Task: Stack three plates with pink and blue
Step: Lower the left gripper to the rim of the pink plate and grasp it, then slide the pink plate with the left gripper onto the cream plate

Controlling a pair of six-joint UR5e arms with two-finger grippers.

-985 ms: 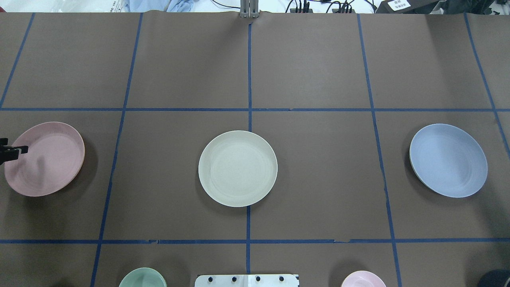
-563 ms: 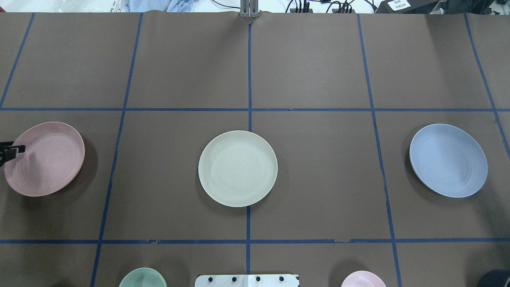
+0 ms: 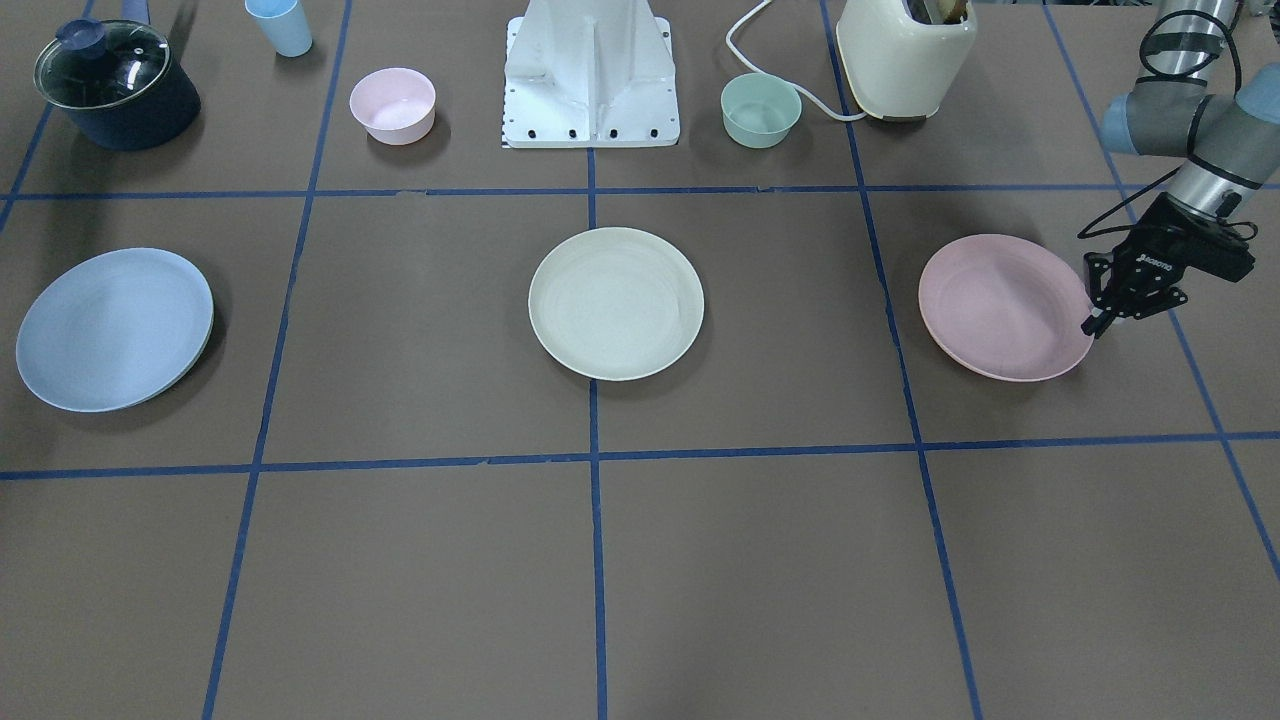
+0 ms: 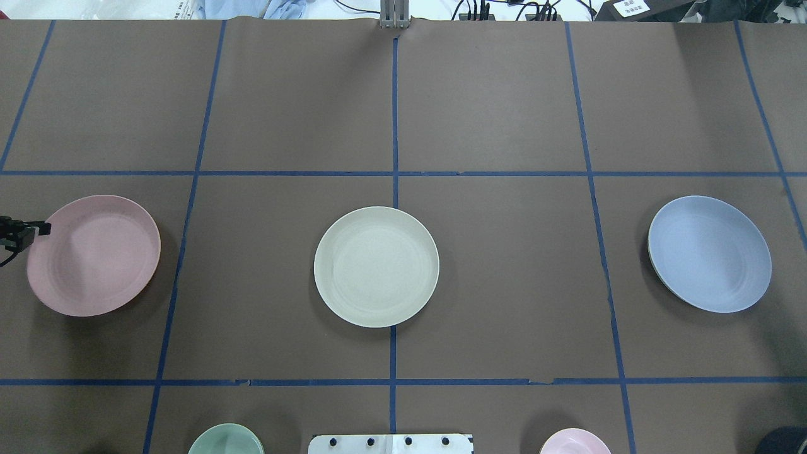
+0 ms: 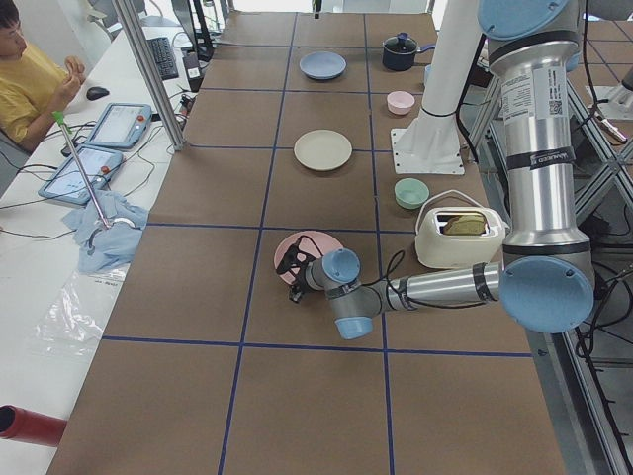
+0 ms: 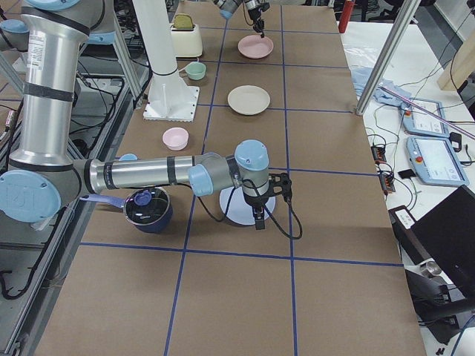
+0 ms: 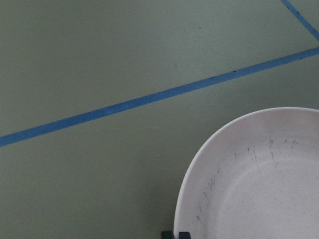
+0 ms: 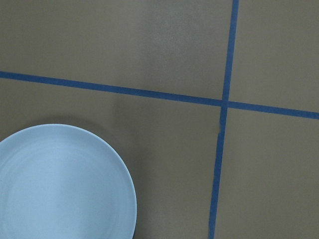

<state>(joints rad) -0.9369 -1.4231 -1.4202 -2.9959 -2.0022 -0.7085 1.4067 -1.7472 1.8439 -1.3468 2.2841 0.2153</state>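
Observation:
My left gripper will let go of the pale pink plate on top of the cream-white plate (image 3: 607, 290) at the center of the table.
The pale pink plate (image 4: 93, 255) is at the table's left, with its edge by the gripper raised slightly. My left gripper (image 4: 41, 228) is shut on its outer rim, also seen in the front view (image 3: 1095, 325); the left wrist view shows the plate (image 7: 259, 184) just past the fingertips. The cream-white plate (image 4: 376, 267) lies flat at the centre. The pale blue plate (image 4: 709, 253) lies at the right. My right gripper (image 6: 256, 219) hangs above the blue plate's (image 8: 60, 184) outer edge; it is wide open.
Along the robot's side stand a small pink bowl (image 3: 392, 104), a small green bowl (image 3: 761, 109), a cream toaster (image 3: 905, 55), a lidded dark pot (image 3: 115, 85), a blue cup (image 3: 280, 25) and the white robot base (image 3: 590, 80).
The pink plate has shifted right toward the cream plate, together with my left gripper on its rim. The cream and blue plates have not moved.

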